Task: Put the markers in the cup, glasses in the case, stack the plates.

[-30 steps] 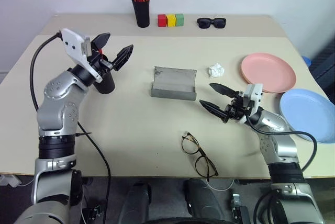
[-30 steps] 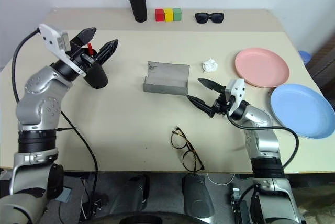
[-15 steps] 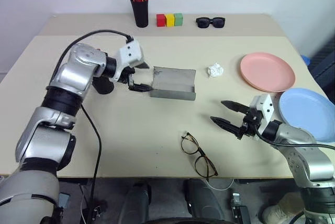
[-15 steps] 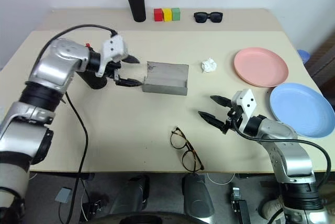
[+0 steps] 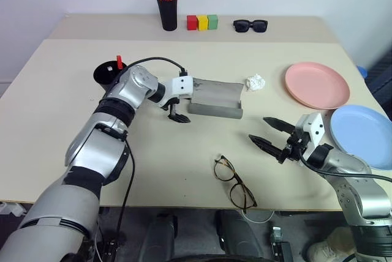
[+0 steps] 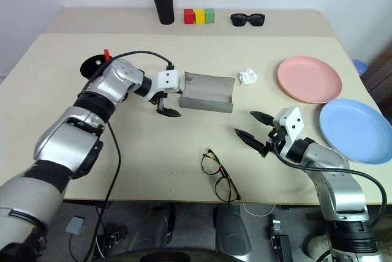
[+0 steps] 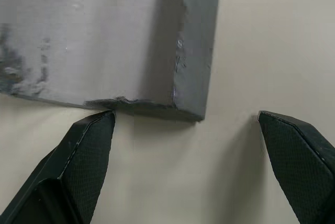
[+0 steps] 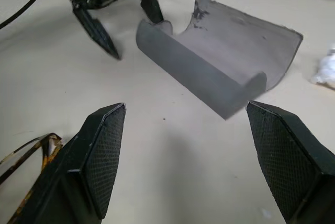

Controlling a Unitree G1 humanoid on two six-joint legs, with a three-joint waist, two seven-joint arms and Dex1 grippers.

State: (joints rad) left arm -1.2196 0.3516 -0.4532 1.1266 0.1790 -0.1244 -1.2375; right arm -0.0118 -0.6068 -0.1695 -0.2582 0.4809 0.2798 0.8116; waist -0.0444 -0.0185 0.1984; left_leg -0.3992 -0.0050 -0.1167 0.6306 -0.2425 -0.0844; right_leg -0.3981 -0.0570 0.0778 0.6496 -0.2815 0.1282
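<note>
I will first pinch the case's front side [image 5: 201,109] with my left gripper and pull the case straight and closer, because it lies crooked, away from the glasses.
The grey case [image 5: 214,98] lies open at mid-table. My left gripper [image 5: 177,114] is open at the case's left end, one fingertip [image 7: 102,122] against its edge and the case's corner [image 7: 183,103] between the jaws. Behind that arm stands the black cup [image 5: 105,73], from which a marker's red cap [image 5: 119,61] sticks out. The glasses [image 5: 234,182] lie folded near the table's front edge. My right gripper [image 5: 269,141] hovers open and empty to the right of the glasses, pointing towards the case [image 8: 220,77]. The pink plate [image 5: 316,84] and the blue plate [image 5: 361,134] lie side by side at the right.
A crumpled white paper ball [image 5: 255,82] sits just right of the case. Along the back edge stand a black pen holder [image 5: 166,12] with orange-red pens, three coloured blocks [image 5: 202,22] and black sunglasses [image 5: 250,26].
My left arm has swung down and to the right, from above the cup to the case's left end; the case has slid slightly right. My right gripper drew back towards the front edge, then held still.
</note>
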